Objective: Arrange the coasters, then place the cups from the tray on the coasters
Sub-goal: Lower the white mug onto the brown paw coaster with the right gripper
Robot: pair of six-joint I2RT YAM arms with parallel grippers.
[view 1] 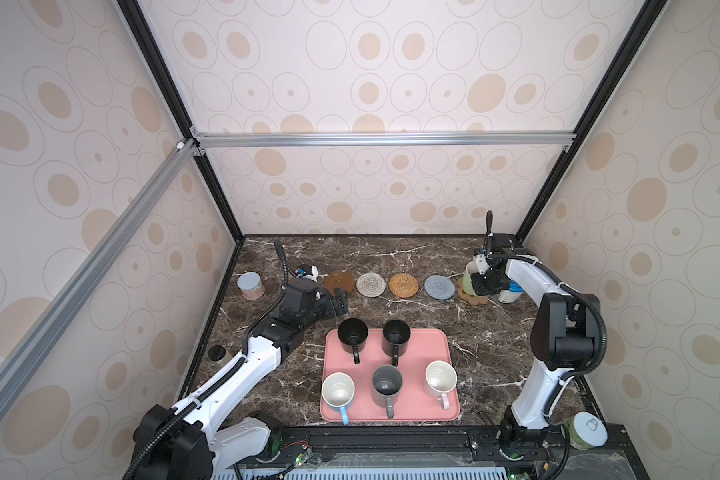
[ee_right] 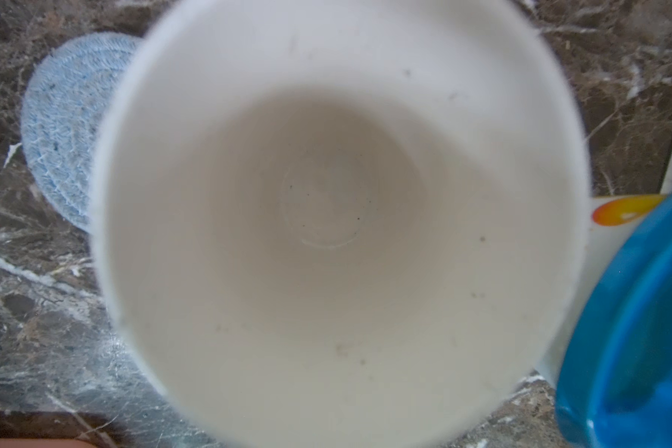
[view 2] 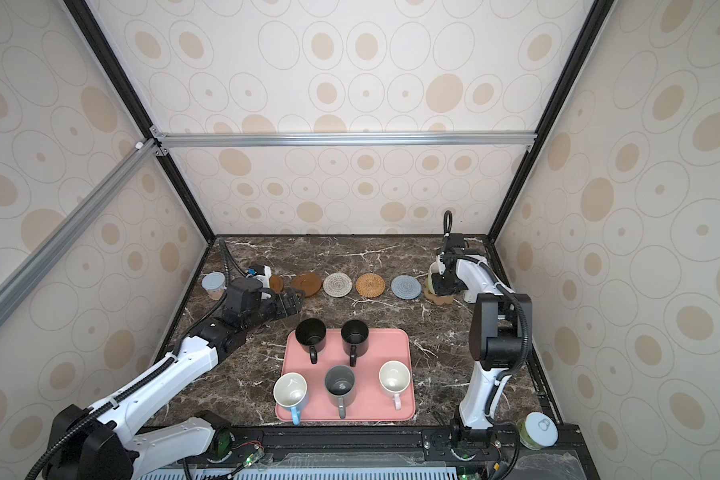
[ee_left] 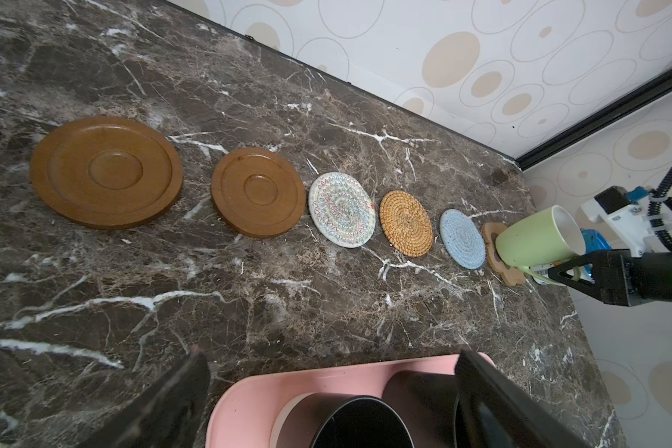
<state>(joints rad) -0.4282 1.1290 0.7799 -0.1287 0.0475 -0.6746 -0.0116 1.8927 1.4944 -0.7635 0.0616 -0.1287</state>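
Next, my right gripper releases the light green cup on the paw-shaped coaster (view 1: 472, 290) next to the grey-blue coaster.
Several coasters lie in a row at the back: two brown wooden discs (ee_left: 105, 170) (ee_left: 257, 192), a cream woven one (view 1: 370, 284), a tan rattan one (view 1: 403, 285), a grey-blue one (view 1: 439, 287) and a paw-shaped one (view 1: 472, 298). My right gripper (view 1: 485, 284) is shut on the handle of the light green cup (ee_left: 536, 236), which is held upright over the paw coaster (ee_left: 491, 236). I cannot tell whether they touch. The pink tray (view 1: 429, 345) holds two black cups (view 1: 352, 333) (view 1: 396, 334), a grey one (view 1: 386, 384) and two white ones (view 1: 338, 392) (view 1: 440, 378). My left gripper (view 1: 341, 303) is open and empty by the tray's back left corner.
A blue-lidded white container (ee_right: 637, 329) stands right beside the green cup. A grey-lidded jar (view 1: 250, 286) sits at the back left, a black-lidded one (view 1: 217, 353) at the left edge, and a white-lidded green jar (view 1: 587, 430) at the front right.
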